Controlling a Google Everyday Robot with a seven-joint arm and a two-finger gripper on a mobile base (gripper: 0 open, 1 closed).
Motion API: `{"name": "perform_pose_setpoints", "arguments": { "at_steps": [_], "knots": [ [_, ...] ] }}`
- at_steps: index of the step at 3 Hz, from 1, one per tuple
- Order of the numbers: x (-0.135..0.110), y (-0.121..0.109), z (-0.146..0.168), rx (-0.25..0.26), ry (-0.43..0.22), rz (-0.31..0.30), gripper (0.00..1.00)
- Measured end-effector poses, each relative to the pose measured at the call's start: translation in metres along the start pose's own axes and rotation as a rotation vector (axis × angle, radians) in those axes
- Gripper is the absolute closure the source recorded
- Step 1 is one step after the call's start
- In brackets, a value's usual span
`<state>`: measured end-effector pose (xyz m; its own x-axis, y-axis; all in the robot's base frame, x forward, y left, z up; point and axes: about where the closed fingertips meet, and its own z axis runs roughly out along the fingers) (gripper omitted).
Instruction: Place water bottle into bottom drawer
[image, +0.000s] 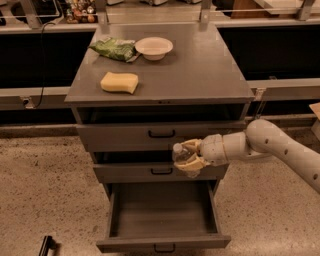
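Note:
My gripper is to put the water bottle in the bottom drawer (202, 204). It will set the bottle down beside the side nearest my arm.
The water bottle (183, 154) is small and clear with a white cap pointing left. My gripper (192, 157) is shut on it and holds it in front of the middle drawer, above the right part of the bottom drawer (162, 215). The bottom drawer is pulled out and its inside looks bare. My white arm (270, 147) reaches in from the right.
The grey cabinet top (200, 65) carries a yellow sponge (119, 82), a green bag (114, 48) and a white bowl (154, 47). The two upper drawers (160, 134) are shut. A dark object (46, 245) lies on the speckled floor at lower left.

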<state>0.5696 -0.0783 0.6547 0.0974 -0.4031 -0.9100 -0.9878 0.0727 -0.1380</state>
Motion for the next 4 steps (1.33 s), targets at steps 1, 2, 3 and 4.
{"name": "perform_pose_setpoints", "arguments": {
  "at_steps": [1, 2, 3, 4],
  "knots": [
    [0.041, -0.013, -0.016, 0.100, -0.079, 0.036, 1.00],
    [0.090, -0.017, -0.026, 0.150, -0.228, -0.042, 1.00],
    [0.142, -0.005, -0.036, 0.181, -0.375, -0.065, 1.00],
    [0.177, 0.008, -0.024, 0.179, -0.429, -0.024, 1.00]
  ]
}}
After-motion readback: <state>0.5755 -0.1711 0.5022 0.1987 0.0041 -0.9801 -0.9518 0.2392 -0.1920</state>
